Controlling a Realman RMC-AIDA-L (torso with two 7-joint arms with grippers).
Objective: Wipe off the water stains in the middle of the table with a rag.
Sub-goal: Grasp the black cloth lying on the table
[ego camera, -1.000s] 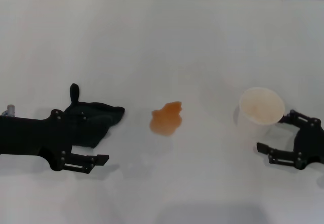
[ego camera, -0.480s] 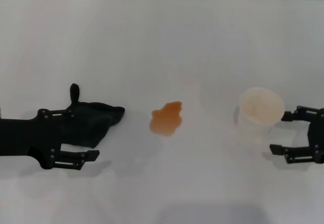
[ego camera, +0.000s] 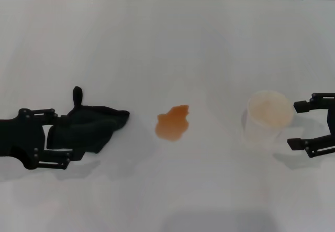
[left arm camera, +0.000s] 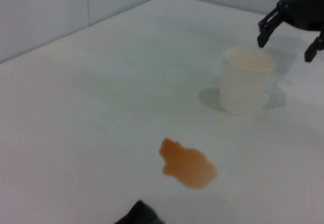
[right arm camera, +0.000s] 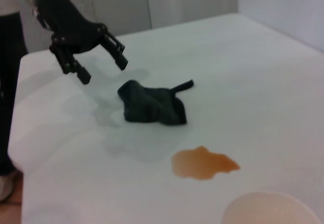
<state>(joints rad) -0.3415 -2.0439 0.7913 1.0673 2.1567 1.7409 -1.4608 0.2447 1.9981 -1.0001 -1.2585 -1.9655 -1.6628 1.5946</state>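
Note:
My left gripper will close on the middle of the crumpled black rag [ego camera: 80, 125], just on the near side of the rag's loop tab.
The water stains [ego camera: 171, 123] form an orange-brown blotch in the middle of the white table [ego camera: 172, 43]; they also show in the left wrist view [left arm camera: 187, 164] and the right wrist view [right arm camera: 202, 163]. The black rag [ego camera: 93, 125] lies crumpled to their left, loop tab up. My left gripper [ego camera: 62, 136] is open at the rag's left end; the right wrist view shows the left gripper [right arm camera: 104, 71] raised above the table and apart from the rag [right arm camera: 152, 105]. My right gripper [ego camera: 293, 125] is open and empty at the right.
A white translucent cup [ego camera: 269, 118] stands upright right of the stain, just left of the right gripper's open fingers; it also shows in the left wrist view [left arm camera: 246, 82]. A tiled wall runs along the table's far edge.
The left gripper has drawn back to the left, uncovering most of the rag. The right gripper has moved right and away from the cup. Rag, stain and cup have not moved.

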